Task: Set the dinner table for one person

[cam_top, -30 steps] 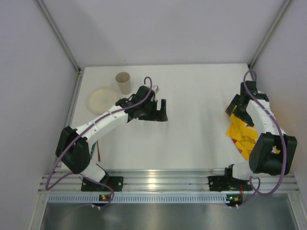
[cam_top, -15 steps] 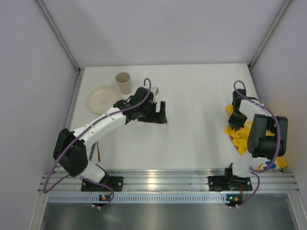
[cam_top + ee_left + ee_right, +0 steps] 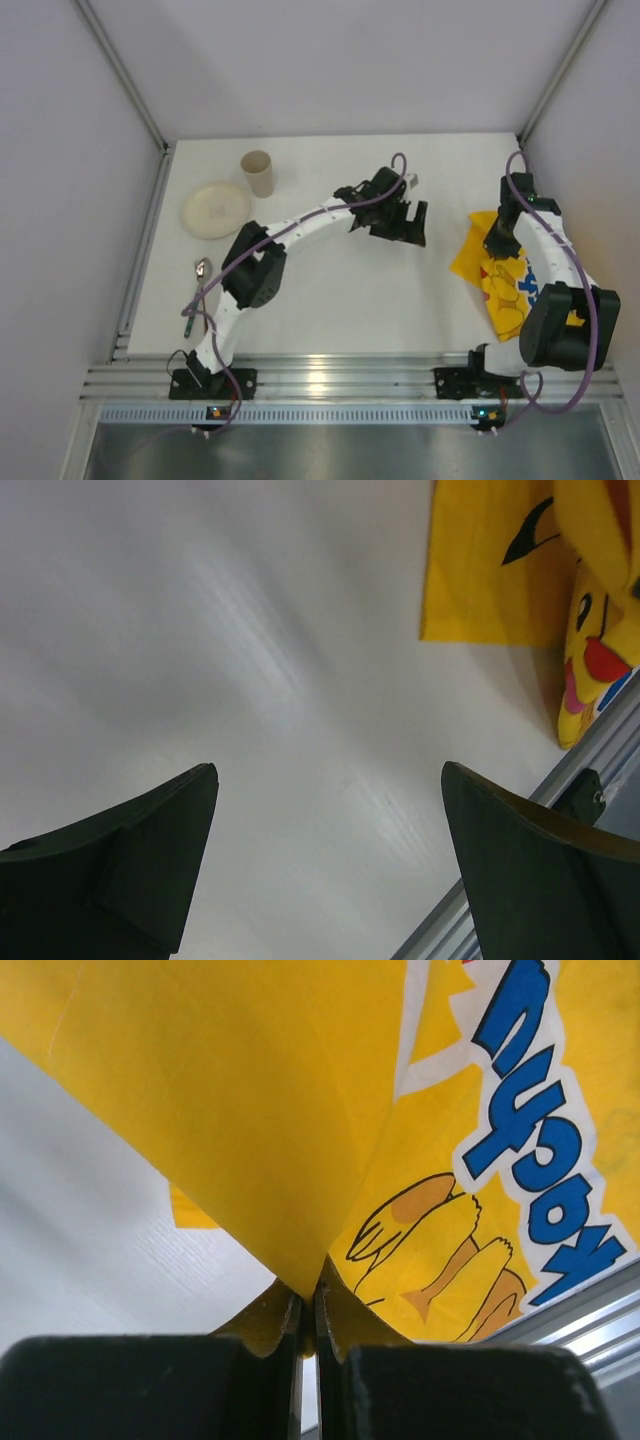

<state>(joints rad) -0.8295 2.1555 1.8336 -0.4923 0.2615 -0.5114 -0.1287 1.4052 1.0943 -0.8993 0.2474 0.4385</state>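
The yellow mat's loose corner [image 3: 453, 268] [image 3: 425, 637] sticks out toward the spoon. My left gripper should go there next and close on it.
The dinner table [image 3: 330, 290] is a wide matte-white top. A yellow cartoon-printed mat [image 3: 478, 262] lies crumpled at its right side. My right gripper [image 3: 497, 243] is shut on a raised fold of that mat; in the right wrist view the fingers [image 3: 309, 1290] pinch the yellow cloth [image 3: 300, 1110] between them. My left gripper [image 3: 402, 236] hovers open just left of the mat with nothing in it. Its wrist view shows both fingers [image 3: 328, 770] wide apart over bare table [image 3: 250, 680], with the mat [image 3: 490, 570] ahead at the upper right.
A cream plate [image 3: 214, 209] and a beige cup [image 3: 258, 172] stand at the back left. A spoon [image 3: 200, 272] and another thin utensil [image 3: 190, 315] lie near the left edge. The slotted aluminium rail [image 3: 330, 380] runs along the near edge. Walls close in on both sides.
My left arm has swung right, from beside the cup to just left of the mat. My right gripper has shut on the mat and the cloth has bunched up.
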